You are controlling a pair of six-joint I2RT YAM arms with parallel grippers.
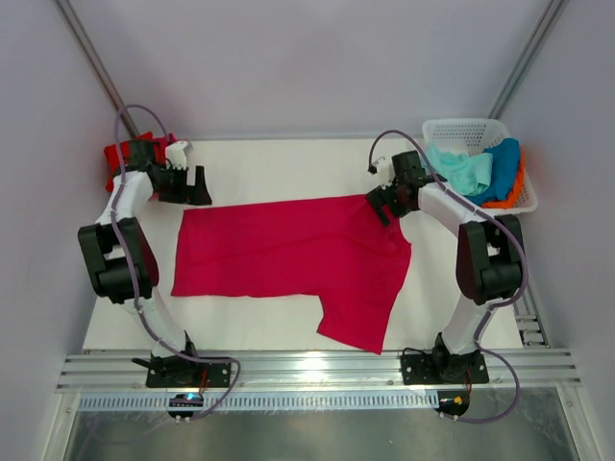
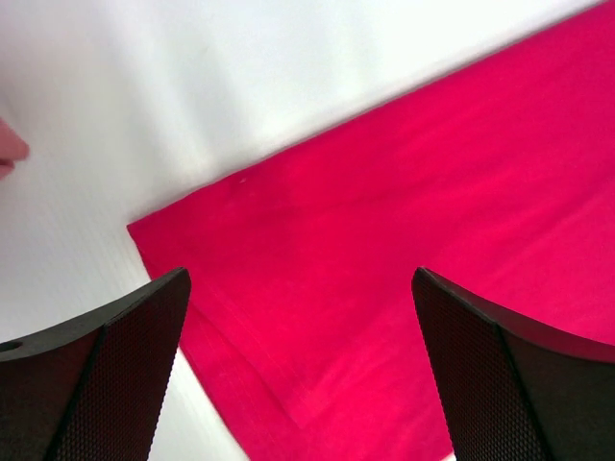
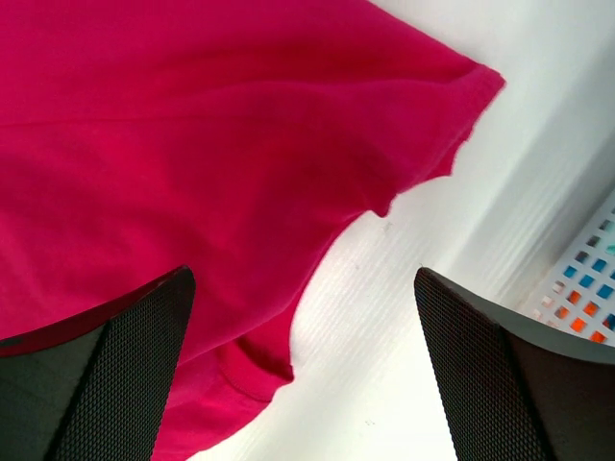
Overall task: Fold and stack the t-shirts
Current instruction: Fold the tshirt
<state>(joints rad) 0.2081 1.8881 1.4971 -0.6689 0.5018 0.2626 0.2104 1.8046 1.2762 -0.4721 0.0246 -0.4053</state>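
Next, I close my left gripper on the folded-over layer's near corner [image 1: 195,253] [image 2: 300,424] of the crimson-pink t-shirt, at the end farthest from the basket.
A crimson-pink t-shirt [image 1: 288,250] lies spread on the white table, folded lengthwise, one sleeve hanging toward the front right. My left gripper [image 1: 197,187] is open above its far left corner [image 2: 154,230], fingers apart and empty. My right gripper [image 1: 382,206] is open above the shirt's far right edge near the collar [image 3: 384,206], empty. A red t-shirt [image 1: 123,156] lies bunched at the far left behind the left arm. Mint-green [image 1: 461,171], blue [image 1: 502,168] and orange [image 1: 519,187] shirts lie in the basket.
The white lattice basket [image 1: 466,127] stands at the far right corner of the table; its wall shows in the right wrist view [image 3: 586,288]. Bare white table [image 1: 279,168] lies behind the shirt. A metal rail [image 1: 317,370] runs along the near edge.
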